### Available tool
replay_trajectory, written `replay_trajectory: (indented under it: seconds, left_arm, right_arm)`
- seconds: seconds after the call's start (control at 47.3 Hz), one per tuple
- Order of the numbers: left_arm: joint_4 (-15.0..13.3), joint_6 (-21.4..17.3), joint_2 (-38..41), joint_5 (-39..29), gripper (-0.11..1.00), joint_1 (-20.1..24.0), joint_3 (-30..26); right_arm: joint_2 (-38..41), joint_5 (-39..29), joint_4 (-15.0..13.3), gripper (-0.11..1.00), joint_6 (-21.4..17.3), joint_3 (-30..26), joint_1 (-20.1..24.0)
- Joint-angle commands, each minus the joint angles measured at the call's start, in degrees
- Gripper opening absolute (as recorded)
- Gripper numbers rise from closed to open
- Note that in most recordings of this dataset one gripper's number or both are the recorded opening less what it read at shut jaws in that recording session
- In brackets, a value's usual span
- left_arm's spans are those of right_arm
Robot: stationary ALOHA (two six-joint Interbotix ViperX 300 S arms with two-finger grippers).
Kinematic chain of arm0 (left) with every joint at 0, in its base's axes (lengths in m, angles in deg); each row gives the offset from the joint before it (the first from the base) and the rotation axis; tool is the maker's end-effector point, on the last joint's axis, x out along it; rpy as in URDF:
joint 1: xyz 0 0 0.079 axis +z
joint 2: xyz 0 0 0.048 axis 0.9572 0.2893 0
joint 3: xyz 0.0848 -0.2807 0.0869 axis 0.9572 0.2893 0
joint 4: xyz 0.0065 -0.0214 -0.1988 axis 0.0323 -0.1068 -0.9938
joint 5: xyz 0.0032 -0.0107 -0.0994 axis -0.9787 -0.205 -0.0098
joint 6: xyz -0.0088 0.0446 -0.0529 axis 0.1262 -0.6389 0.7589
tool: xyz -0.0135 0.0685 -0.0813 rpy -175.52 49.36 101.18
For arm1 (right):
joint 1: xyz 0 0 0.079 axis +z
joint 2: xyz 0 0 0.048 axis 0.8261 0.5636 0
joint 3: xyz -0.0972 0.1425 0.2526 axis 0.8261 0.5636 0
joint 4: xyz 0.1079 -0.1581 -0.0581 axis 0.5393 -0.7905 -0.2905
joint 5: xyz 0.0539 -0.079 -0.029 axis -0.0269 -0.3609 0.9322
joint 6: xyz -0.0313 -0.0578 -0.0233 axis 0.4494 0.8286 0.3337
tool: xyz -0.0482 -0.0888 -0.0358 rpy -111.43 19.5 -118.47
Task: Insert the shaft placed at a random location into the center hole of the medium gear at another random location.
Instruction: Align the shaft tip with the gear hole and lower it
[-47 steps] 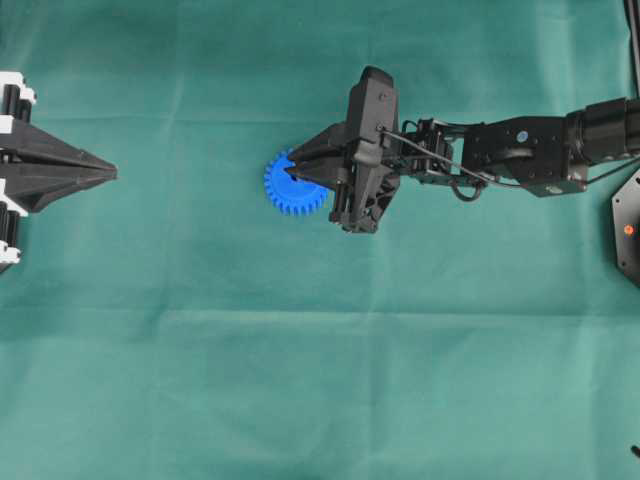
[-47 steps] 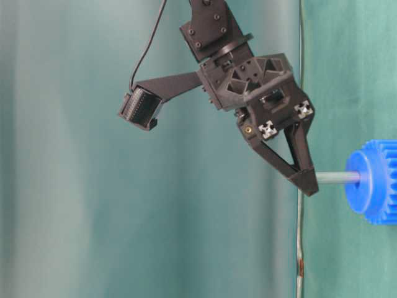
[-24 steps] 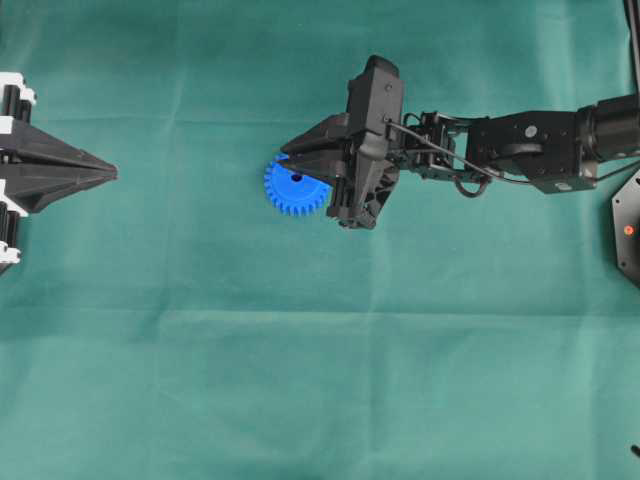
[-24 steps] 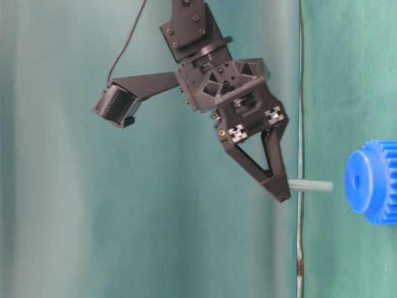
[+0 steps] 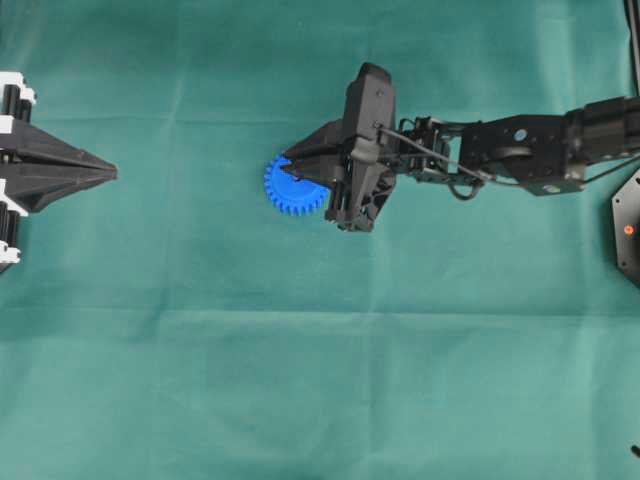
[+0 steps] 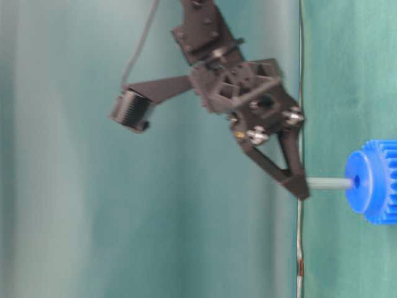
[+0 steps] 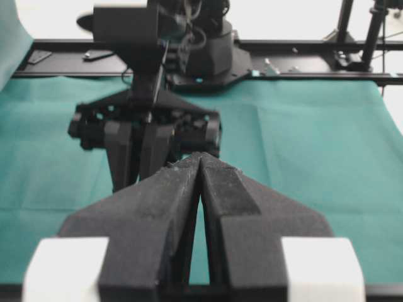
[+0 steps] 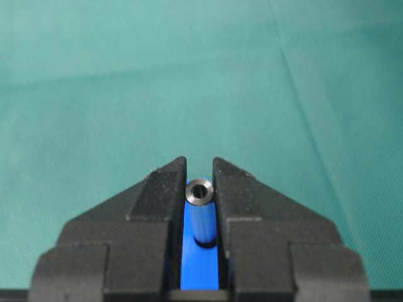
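I will release the grey shaft from my right gripper, standing upright in the center hole of the blue gear [image 5: 297,176] [image 8: 205,243] on the cloth.
The blue medium gear [image 5: 297,190] lies flat on the green cloth, left of centre. My right gripper [image 5: 289,164] hangs over it, shut on the thin grey shaft [image 6: 329,183]. In the table-level view the shaft's free end meets the center hole [image 6: 355,181] in the gear's face [image 6: 374,180]; how deep it sits I cannot tell. In the right wrist view the shaft's shiny ringed end [image 8: 200,190] is clamped between the right gripper's [image 8: 199,165] fingers, with blue gear [image 8: 200,272] behind. My left gripper [image 5: 108,173] is shut and empty at the far left, as the left wrist view [image 7: 200,157] shows.
The right arm [image 5: 520,150] stretches in from the right edge over the green cloth [image 5: 320,380]. A black base with a red light [image 5: 628,230] sits at the right edge. A black frame rail [image 7: 302,60] runs along the far table edge.
One second ago the shaft touched the gear's hub. Half a second ago the right gripper had pulled it clear. Now it has moved the shaft back onto the center hole.
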Motion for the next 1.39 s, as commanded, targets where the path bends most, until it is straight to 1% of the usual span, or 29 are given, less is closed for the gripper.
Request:
replay_trajectory:
  seconds: [0.0,0.401,0.697,0.951,1.373]
  left_arm:
    - [0.09,0.09,0.35,0.18,0.0,0.09,-1.32]
    - [0.09,0.09,0.44,0.0,0.0,0.09,-1.32]
    - [0.18,0.09,0.44,-0.26,0.0,0.09,-1.23]
    - [0.09,0.0,0.44,-0.35,0.0,0.09,-1.32]
    - [0.09,0.0,0.44,-0.35,0.0,0.09,-1.32]
  right_arm:
    - [-0.09,1.23,0.7,0.13,-0.09,-1.32,0.18]
    - [0.18,1.85,1.14,0.13,-0.18,-0.97,0.18]
    - [-3.6,1.67,0.79,0.13,0.62,-0.7,0.0]
    - [-3.25,1.58,0.97,0.13,0.53,-0.26,0.0]
    - [-0.26,2.81,1.05,0.13,0.18,-0.18,0.0]
